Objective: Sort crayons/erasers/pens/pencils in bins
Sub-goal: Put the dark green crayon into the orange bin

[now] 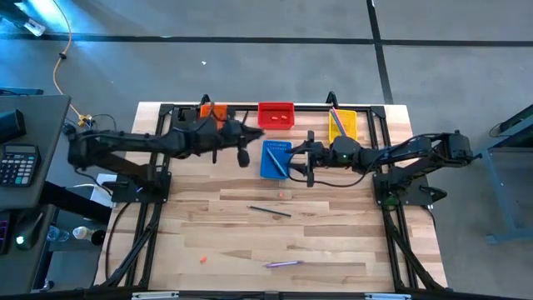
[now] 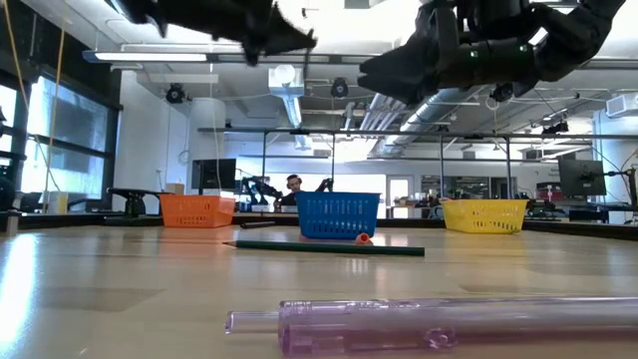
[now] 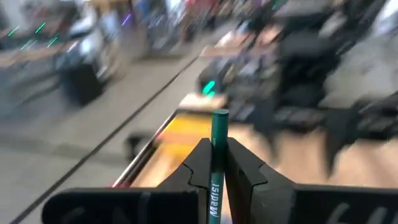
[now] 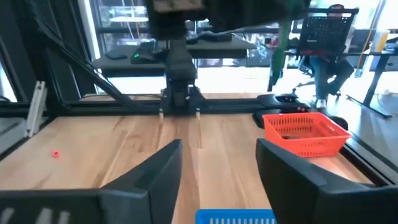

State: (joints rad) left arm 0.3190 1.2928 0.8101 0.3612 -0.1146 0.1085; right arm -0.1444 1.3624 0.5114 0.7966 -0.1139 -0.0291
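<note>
Next, my left gripper drops the green pencil inside the orange bin (image 1: 213, 123) at the far edge of the table.
My left gripper (image 3: 214, 144) is shut on a green pencil (image 3: 219, 124) and hovers high between the orange bin (image 1: 212, 111) and the blue bin (image 1: 275, 158). In the right wrist view the same pencil (image 4: 278, 50) shows upright above the orange bin (image 4: 305, 134). My right gripper (image 4: 219, 155) is open and empty, above the right side of the blue bin (image 4: 236, 216). The red bin (image 1: 276, 115) and the yellow bin (image 1: 342, 123) stand at the far edge. A dark pencil (image 1: 269, 211), a small eraser (image 1: 281, 196), an orange lump (image 1: 202, 260) and a purple pen (image 1: 283, 263) lie flat on the table. My left gripper pinches the green pencil's shaft (image 3: 216, 163) between its two fingers. The pencil stands crosswise to the fingers, and its end (image 3: 219, 115) sticks out above the fingertips. It is lifted clear of the table and of the bins.
The black frame rail (image 1: 250, 107) runs behind the bins at the far edge. The low view has the purple pen (image 2: 449, 319) close in front, with the dark pencil (image 2: 329, 247) and the eraser (image 2: 363, 237) before the blue bin (image 2: 339, 214). Bare wood lies near the front.
</note>
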